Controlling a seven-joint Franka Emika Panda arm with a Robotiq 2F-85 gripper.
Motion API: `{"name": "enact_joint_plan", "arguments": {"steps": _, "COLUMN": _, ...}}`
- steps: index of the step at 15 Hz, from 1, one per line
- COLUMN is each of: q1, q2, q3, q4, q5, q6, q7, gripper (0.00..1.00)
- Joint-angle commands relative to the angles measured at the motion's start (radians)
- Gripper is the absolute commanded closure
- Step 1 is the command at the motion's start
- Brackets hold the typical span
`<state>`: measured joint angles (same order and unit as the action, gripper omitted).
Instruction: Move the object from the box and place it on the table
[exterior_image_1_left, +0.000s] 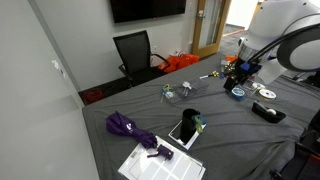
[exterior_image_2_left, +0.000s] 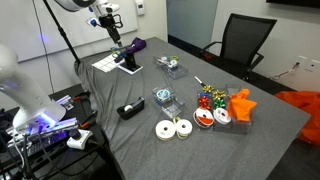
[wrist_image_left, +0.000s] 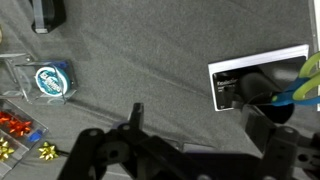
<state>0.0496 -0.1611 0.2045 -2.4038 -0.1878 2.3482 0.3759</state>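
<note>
The blue-green item's lower part (exterior_image_1_left: 198, 123) (wrist_image_left: 277, 100), beside the black cup's rim in the box, is next for my gripper to go to and close on.
The box (wrist_image_left: 235, 80), small with a white rim and black top, lies on the table (wrist_image_left: 150, 50), which is covered in dark grey cloth. On it are a black cup-like object (wrist_image_left: 262, 85) and a blue-green item (wrist_image_left: 300, 90). The box also shows in both exterior views (exterior_image_1_left: 184, 130) (exterior_image_2_left: 127, 66), with the black object (exterior_image_1_left: 190, 117) standing on it. My gripper (wrist_image_left: 200, 125) is open and empty. It hangs high above the cloth, to the side of the box and apart from it (exterior_image_2_left: 112, 25) (exterior_image_1_left: 243, 68).
A purple object (exterior_image_1_left: 125, 125) and a white printed sheet (exterior_image_1_left: 160, 160) lie near the box. A clear container with a tape roll (wrist_image_left: 50, 80), coloured bows (wrist_image_left: 15, 125), a black tape dispenser (exterior_image_2_left: 130, 110), white tape rolls (exterior_image_2_left: 172, 128) and an orange object (exterior_image_2_left: 242, 103) are on the table. An office chair (exterior_image_1_left: 135, 50) stands behind.
</note>
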Motion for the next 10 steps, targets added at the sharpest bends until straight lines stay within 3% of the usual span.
{"name": "enact_joint_plan", "arguments": {"steps": 1, "q1": 0.043, "q2": 0.155, "q3": -0.011, "q4": 0.126, "q5": 0.095, "q6": -0.017, "q7": -0.025, "gripper": 0.0}}
{"name": "enact_joint_plan", "arguments": {"steps": 10, "q1": 0.086, "q2": 0.355, "q3": -0.016, "q4": 0.266, "q5": 0.426, "q6": 0.019, "q7": -0.028, "gripper": 0.0}}
